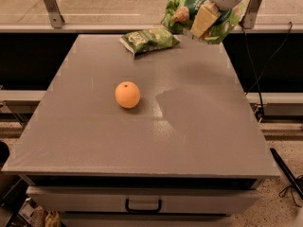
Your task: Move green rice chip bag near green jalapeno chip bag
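Observation:
I need to release the green rice chip bag, still hanging above the table's far edge, on the table [198, 48] between the green jalapeno chip bag and cables.
The green rice chip bag [182, 14], large, crinkled and lime-green with a dark patch and a tan rice-cake picture, hangs in the air above the table's far right edge. My gripper [204, 21] is shut on it, its pale fingers pressed over the bag's middle. The green jalapeno chip bag [148, 39], smaller and darker olive-green, lies flat on the table at the back centre, just left of and below the held bag. The two bags are apart.
An orange [127, 94] sits on the grey table [189, 126] left of centre. A rail with metal brackets [51, 6] runs behind the table. A drawer handle [143, 206] is at the front. Cables hang at the right [258, 79].

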`<move>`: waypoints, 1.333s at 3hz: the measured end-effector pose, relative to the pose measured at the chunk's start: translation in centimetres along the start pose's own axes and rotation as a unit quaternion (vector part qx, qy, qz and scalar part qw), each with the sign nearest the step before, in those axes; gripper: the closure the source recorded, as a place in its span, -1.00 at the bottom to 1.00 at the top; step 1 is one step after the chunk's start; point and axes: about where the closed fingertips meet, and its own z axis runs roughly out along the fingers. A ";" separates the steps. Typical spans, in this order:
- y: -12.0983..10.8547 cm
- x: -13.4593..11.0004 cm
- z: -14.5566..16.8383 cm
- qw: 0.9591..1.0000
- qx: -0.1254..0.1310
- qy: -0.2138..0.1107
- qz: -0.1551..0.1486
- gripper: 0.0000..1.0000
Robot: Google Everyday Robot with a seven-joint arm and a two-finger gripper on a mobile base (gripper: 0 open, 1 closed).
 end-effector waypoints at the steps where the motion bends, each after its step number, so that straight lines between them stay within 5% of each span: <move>1: -1.0 1.8 2.6 1.000 -0.016 0.010 0.016 1.00; 3: -1.4 4.2 8.9 0.998 -0.049 0.022 0.033 1.00; 4: -1.2 3.5 11.0 0.998 -0.055 0.030 0.024 1.00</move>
